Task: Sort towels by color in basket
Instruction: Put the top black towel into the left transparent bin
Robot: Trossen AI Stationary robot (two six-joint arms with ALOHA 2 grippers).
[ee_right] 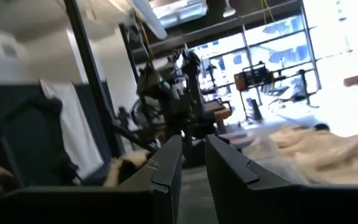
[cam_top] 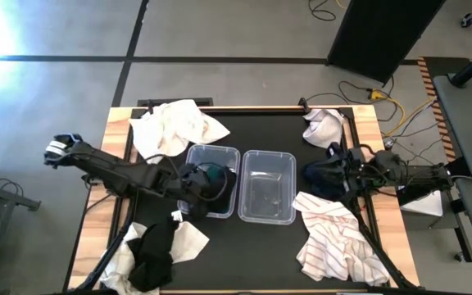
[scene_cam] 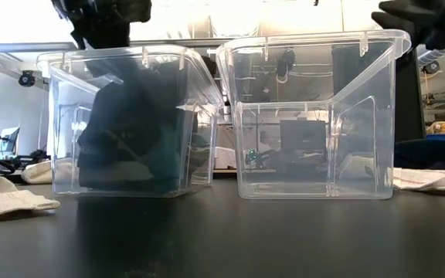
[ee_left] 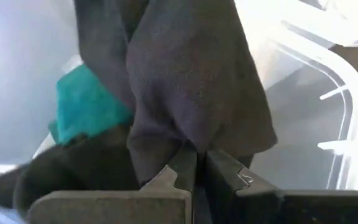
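Observation:
I will use my left gripper to let go of the dark grey towel in the clear bin [cam_top: 210, 195] [ee_left: 213, 130], next to the teal-green cloth.
My left gripper [cam_top: 197, 182] [ee_left: 196, 167] is over the left clear bin [cam_top: 220, 151] and shut on a dark grey towel [ee_left: 185, 74] that hangs into the bin. A teal-green cloth [ee_left: 86, 106] lies in that bin beside it. The right clear bin [cam_top: 267, 156] holds no cloth. My right gripper [cam_top: 339, 174] [ee_right: 193, 155] is slightly open and empty, held level by a navy towel [cam_top: 318, 176] on the table's right side. A striped white towel [cam_top: 338, 242] lies near right. My left gripper pinches a bunched fold of the dark grey towel [ee_left: 188, 142] between its two fingers. The fingers come from above, slanting down into the left bin. The towel hangs below the fingers, and its lower part rests on the bin's floor [scene_cam: 130, 174].
White towels lie at the far left [cam_top: 174, 123] and far right [cam_top: 326, 127]. A black towel on white ones lies near left [cam_top: 158, 246]. The two bins [scene_cam: 315, 116] stand side by side mid-table. Cables lie on the floor beyond the table's far right corner.

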